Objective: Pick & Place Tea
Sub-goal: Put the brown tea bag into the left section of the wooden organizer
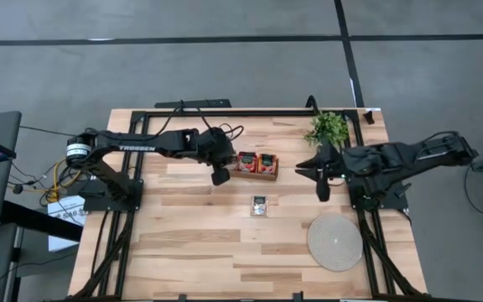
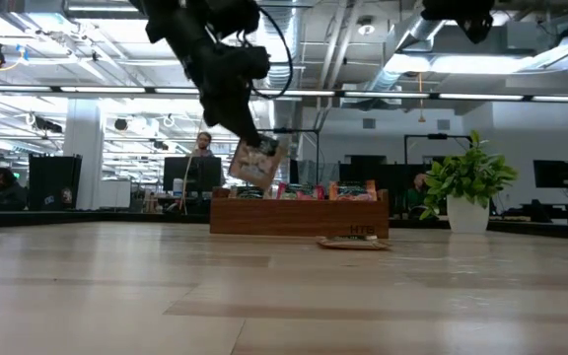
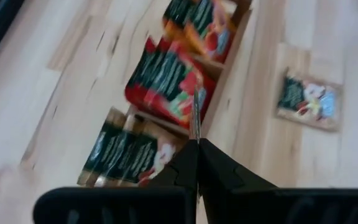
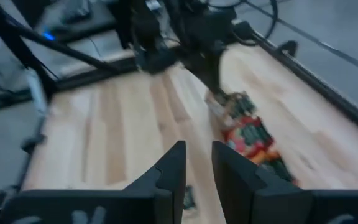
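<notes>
My left gripper has a place for the tea sachet next to the red ones. It will let go of it beside the pale sachets in the wooden box's end compartment [image 1: 229,161] [image 3: 157,157]. The sachet is now held at the box's end.
My left gripper [image 1: 220,175] hovers at the left end of a low wooden box [image 2: 299,215] and is shut on one tea sachet [image 2: 257,164], pale with a dark and red print. More sachets, mostly red [image 3: 166,78], stand upright in the box, with several pale ones at its left end. Another sachet [image 1: 260,205] lies flat on the table in front of the box. My right gripper [image 1: 321,188] hangs open to the right of the box, nothing between its fingers [image 4: 173,165]. My left gripper pinches the sachet's upper edge [image 2: 251,146] between its two fingers, which slant down from the table's left. The sachet hangs tilted below the fingertips, clear of the box and table. In the left wrist view it shows edge-on [image 3: 196,115] beyond the shut fingertips.
A potted green plant [image 1: 329,127] stands at the far right behind my right gripper. A round woven mat [image 1: 335,241] lies at the near right. Bare wood stretches left of and in front of the box. A black frame [image 1: 225,111] borders the table.
</notes>
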